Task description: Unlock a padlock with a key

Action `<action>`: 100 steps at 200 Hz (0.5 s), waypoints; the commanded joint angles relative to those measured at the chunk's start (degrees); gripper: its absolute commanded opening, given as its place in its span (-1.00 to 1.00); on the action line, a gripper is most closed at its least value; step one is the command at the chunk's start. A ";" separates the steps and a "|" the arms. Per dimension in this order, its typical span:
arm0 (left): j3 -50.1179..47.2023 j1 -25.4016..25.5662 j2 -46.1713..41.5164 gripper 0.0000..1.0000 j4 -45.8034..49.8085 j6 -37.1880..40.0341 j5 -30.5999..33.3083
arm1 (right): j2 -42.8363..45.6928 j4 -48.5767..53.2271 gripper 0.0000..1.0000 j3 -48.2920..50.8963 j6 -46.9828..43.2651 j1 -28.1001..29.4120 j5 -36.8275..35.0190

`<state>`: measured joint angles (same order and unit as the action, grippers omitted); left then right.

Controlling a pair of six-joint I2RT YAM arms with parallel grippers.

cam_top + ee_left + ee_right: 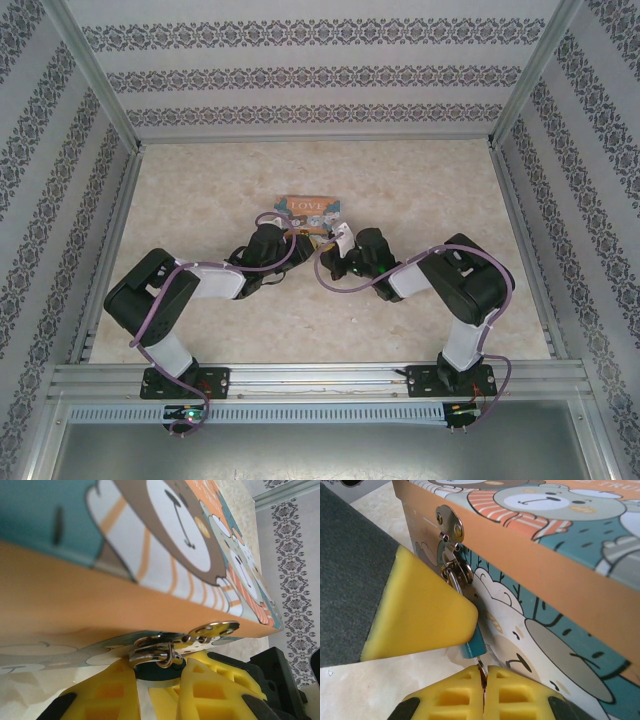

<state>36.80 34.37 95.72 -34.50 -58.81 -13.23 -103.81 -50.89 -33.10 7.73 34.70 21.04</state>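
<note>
The padlock body is spanned across its wide side by my left gripper, so the gripper needs to open, back away, roll and pinch the padlock body by its flat sides [474, 647].
The tiny blue padlock [473, 644] hangs by its silvery shackle [165, 652] from the hasp [450, 523] of the bear-printed tin [311, 208]. My left gripper [160, 669] is shut on the padlock body [162, 674], one yellow finger on each side. In the right wrist view one left finger [420, 607] covers most of the padlock. My right gripper [484, 672] is shut on the key [481, 666]. Its thin metal blade runs up into the underside of the padlock. In the top view both grippers [292, 240] [338, 250] meet just in front of the tin.
The tin's orange lid edge [75, 600] stands close over the left fingers. The tin sits on a pale marble-patterned table [200, 190] enclosed by patterned walls and metal rails [300, 378]. Purple cables loop along both arms.
</note>
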 commanded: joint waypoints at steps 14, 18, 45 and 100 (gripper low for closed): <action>0.52 2.54 0.49 -0.67 -0.96 0.62 -9.71 | -0.77 -11.95 -1.00 -3.78 2.82 1.33 2.32; 0.63 2.54 0.64 -0.67 -1.13 0.62 -9.57 | -1.05 -12.02 -1.00 -3.40 3.16 1.42 2.26; 0.40 2.50 2.67 -0.66 -3.91 -0.46 -9.23 | -3.20 -12.60 -1.00 -1.17 5.08 1.68 1.72; -1.18 2.37 6.51 -0.66 -9.62 -2.13 -6.87 | -6.96 -13.61 -1.00 2.08 9.25 1.74 1.64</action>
<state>36.16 34.44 100.66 -37.67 -59.79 -13.89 -109.58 -56.34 -31.31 13.89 35.03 20.88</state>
